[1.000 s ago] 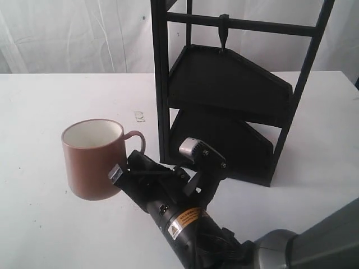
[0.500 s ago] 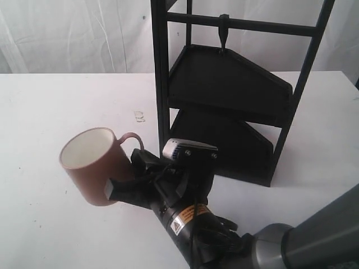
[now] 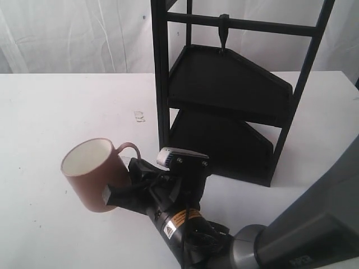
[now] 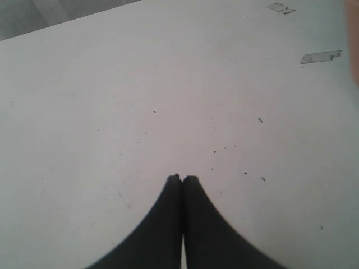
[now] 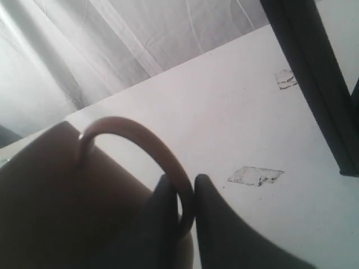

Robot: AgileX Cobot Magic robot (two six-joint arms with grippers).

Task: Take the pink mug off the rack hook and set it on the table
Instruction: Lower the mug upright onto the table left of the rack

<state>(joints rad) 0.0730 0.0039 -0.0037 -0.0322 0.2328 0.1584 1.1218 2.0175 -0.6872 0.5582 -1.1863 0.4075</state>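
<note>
I should use my right gripper to set the pink mug, now tilted low over the table, free on the white table [image 3: 112, 223], in front of the nearer clear tape.
The pink mug [image 3: 90, 175] sits tilted low over the white table [image 3: 45, 101] at the front left, its white inside facing up and left. I cannot tell whether its base touches the table. My right gripper [image 3: 130, 180] is shut on its thin loop handle [image 5: 140, 134], which is pinched between the dark fingertips of the right gripper [image 5: 185, 180]. The rack hook [image 3: 224, 33] hangs bare from the top crossbar. My left gripper [image 4: 182, 178] is shut on nothing over the bare table [image 4: 168, 84]; it does not show in the exterior view.
The tall black rack [image 3: 230, 84] with two angular shelves stands right of the mug; one black upright [image 5: 314, 73] is close by. Bits of clear tape [image 3: 139, 116] lie on the table, the tape [image 5: 256, 175] just beyond my right fingers. White curtain behind.
The mug has gone from upright to tilted and sunk slightly toward the front. My right wrist has rolled with it. The rack has not moved.
</note>
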